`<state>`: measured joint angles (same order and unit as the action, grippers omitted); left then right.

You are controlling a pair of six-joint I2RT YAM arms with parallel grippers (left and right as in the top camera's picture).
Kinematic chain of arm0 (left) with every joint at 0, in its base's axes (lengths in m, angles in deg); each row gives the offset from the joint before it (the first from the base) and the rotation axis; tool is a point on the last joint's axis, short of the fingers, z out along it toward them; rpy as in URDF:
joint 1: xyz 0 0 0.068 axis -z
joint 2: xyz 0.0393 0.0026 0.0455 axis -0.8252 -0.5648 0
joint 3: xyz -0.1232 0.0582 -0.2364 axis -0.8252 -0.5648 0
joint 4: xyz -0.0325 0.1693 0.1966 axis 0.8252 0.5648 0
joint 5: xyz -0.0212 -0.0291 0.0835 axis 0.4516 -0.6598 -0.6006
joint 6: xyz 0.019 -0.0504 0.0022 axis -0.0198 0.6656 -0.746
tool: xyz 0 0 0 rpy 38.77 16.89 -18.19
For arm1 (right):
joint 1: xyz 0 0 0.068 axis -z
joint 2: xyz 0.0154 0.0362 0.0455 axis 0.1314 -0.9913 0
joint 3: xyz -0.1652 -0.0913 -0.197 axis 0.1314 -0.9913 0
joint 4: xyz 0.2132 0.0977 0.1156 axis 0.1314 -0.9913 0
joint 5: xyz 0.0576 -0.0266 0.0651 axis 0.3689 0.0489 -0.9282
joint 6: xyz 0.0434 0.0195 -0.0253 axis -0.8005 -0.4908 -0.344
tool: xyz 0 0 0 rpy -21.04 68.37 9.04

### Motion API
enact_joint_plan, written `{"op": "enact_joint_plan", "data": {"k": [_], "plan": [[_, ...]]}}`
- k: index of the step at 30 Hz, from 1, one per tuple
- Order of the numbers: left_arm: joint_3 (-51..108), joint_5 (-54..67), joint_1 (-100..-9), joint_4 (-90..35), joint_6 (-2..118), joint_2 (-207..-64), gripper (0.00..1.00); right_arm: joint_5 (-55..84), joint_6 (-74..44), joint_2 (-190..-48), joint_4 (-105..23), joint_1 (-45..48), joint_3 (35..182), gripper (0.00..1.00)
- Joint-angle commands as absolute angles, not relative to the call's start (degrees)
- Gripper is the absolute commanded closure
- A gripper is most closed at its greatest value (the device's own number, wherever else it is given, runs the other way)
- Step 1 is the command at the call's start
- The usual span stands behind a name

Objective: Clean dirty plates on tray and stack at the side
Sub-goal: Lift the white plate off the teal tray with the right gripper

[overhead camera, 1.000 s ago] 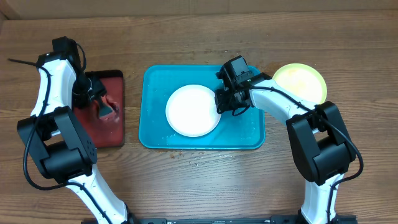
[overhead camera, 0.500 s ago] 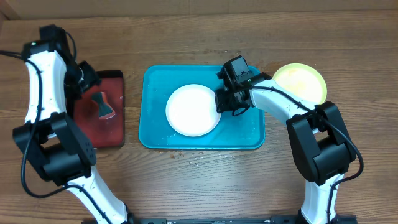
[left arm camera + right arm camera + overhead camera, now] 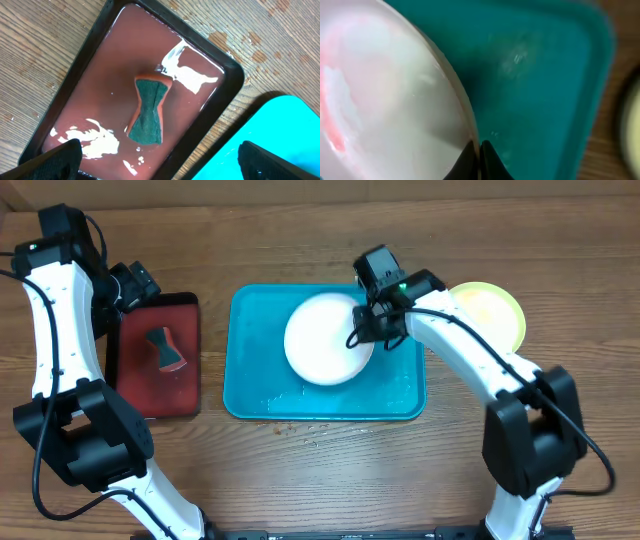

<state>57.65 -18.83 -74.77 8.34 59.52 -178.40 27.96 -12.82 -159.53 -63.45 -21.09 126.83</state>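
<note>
The robot's right gripper should release the white plate on top of the yellow-green plate (image 3: 481, 322) next to the teal tray.
The white plate (image 3: 325, 338) is lifted and tilted over the teal tray (image 3: 250, 380). My right gripper (image 3: 372, 326) is shut on its right rim. In the right wrist view the plate (image 3: 385, 100) fills the left, with faint pink smears, and the fingertips (image 3: 479, 156) pinch its edge over the tray (image 3: 540, 75). The yellow-green plate (image 3: 490, 312) lies on the table right of the tray. The pale blue plate is not in view. My left gripper (image 3: 130, 285) is open and empty above the red tray's top left corner; its fingertips (image 3: 160, 162) show in the left wrist view.
A red, black-rimmed tray (image 3: 140, 395) lies left of the teal tray, wet, with a green and orange sponge (image 3: 165, 350) on it. The sponge (image 3: 150, 112) shows in the left wrist view, with the teal tray's corner (image 3: 290, 130) at the right. Bare wooden table lies in front.
My right gripper has lifted the white plate by its rim and carried it right and back. My left arm has risen from the sponge, which stays on the red tray.
</note>
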Motion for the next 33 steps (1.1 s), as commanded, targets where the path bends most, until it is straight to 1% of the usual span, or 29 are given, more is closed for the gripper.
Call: {"op": "enact_joint_plan", "data": {"k": [1,7,10,13,17,19,23,25,28,33], "plan": [[58.3,-18.1,-74.7,8.3,59.3,-177.7,0.0,42.8,-12.7,-156.1,-65.4,-24.5,131.6,0.96],[58.3,-18.1,-74.7,8.3,59.3,-177.7,0.0,53.1,-12.6,-156.1,-68.8,-29.9,135.4,0.96],[58.3,-18.1,-74.7,8.3,59.3,-177.7,0.0,58.4,-8.9,-156.1,-69.7,-32.7,136.1,0.96],[58.3,-18.1,-74.7,8.3,59.3,-177.7,0.0,67.4,-3.8,-156.1,-70.0,-35.9,136.1,0.96],[58.3,-18.1,-74.7,8.3,59.3,-177.7,0.0,82.0,-2.4,-156.1,-69.4,-40.1,136.1,0.96],[58.3,-18.1,-74.7,8.3,59.3,-177.7,0.0,87.3,2.6,-156.1,-68.9,-41.8,136.1,0.96],[58.3,-18.1,-74.7,8.3,59.3,-177.7,0.0,95.2,17.2,-156.1,-66.1,-44.6,136.1,0.96],[58.3,-18.1,-74.7,8.3,59.3,-177.7,0.0,98.6,22.4,-156.1,-63.6,-45.5,136.1,0.96],[58.3,-18.1,-74.7,8.3,59.3,-177.7,0.0,100.9,27.1,-156.1,-59.7,-46.3,136.1,0.96],[58.3,-18.1,-74.7,8.3,59.3,-177.7,0.0,100.8,28.1,-156.1,-58.3,-46.6,136.1,0.96]]}}
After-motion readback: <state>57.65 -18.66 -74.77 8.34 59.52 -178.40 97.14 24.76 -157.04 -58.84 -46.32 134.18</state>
